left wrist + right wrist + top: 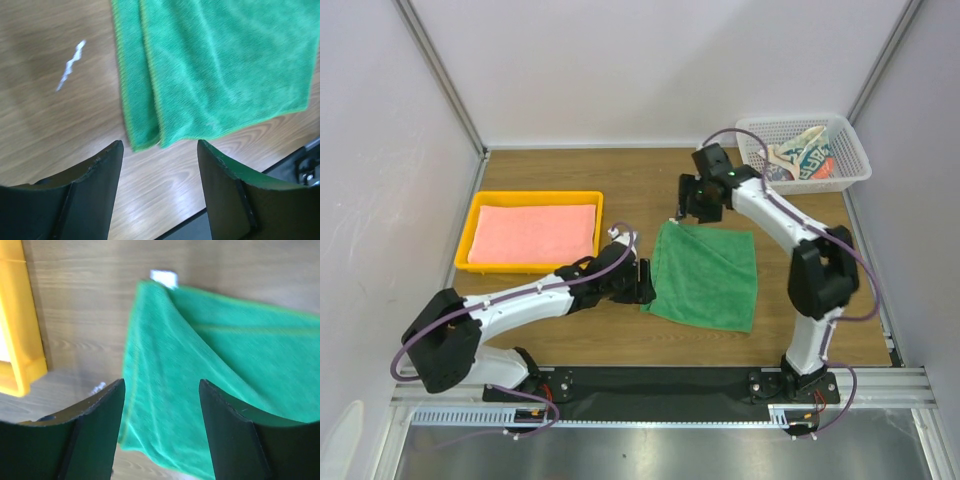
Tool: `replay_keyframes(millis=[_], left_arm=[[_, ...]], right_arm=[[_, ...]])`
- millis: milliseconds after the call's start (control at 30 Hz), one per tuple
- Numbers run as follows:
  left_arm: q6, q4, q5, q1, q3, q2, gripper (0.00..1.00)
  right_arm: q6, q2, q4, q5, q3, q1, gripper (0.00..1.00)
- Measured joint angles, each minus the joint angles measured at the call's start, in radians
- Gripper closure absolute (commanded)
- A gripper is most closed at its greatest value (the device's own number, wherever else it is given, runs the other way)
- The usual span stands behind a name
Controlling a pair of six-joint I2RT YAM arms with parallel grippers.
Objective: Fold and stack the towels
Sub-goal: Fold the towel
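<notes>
My left gripper should take the top layer's corner (165, 140) of the green towel and pull the edges even, as that layer stops short of the lower layer's edge.
The green towel (705, 275) lies folded in half on the table, its two layers showing at the near-left corner (145, 125). My left gripper (645, 281) is open at that corner, with the tip of the cloth between its fingertips (160, 145). My right gripper (684, 211) is open above the towel's far-left corner, where the cloth (210, 365) has a raised crease and a white label (164, 277). The salmon-pink towel (535, 232) lies flat in the yellow tray (480, 212). The patterned towel (805, 155) sits crumpled in the white basket (850, 160).
The yellow tray's edge (20, 315) is close on the left of the right gripper. A white scuff (70, 65) marks the wood left of the green towel. The table's near edge and a black base strip (660, 380) lie just behind the left gripper.
</notes>
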Motion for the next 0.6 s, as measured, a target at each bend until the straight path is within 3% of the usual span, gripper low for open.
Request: replay_keyframes(millis=[133,333,600], left_arm=[[-0.021,0.059,0.014,-0.014,0.003,0.038,0.33],[-0.046,0.101,0.021,-0.061,0.024,0.131,0.36],[-0.084,0.095,-0.006,-0.077,0.048,0.195,0.43]], right_arm=[[0.032,-0.186,0.037,0.039,-0.224,-0.048,0.34],[0.081,-0.338,0.061,0.061,-0.522,-0.153,0.34],[0.098,-0.545,0.046,0.074,-0.692,-0.230,0.34]])
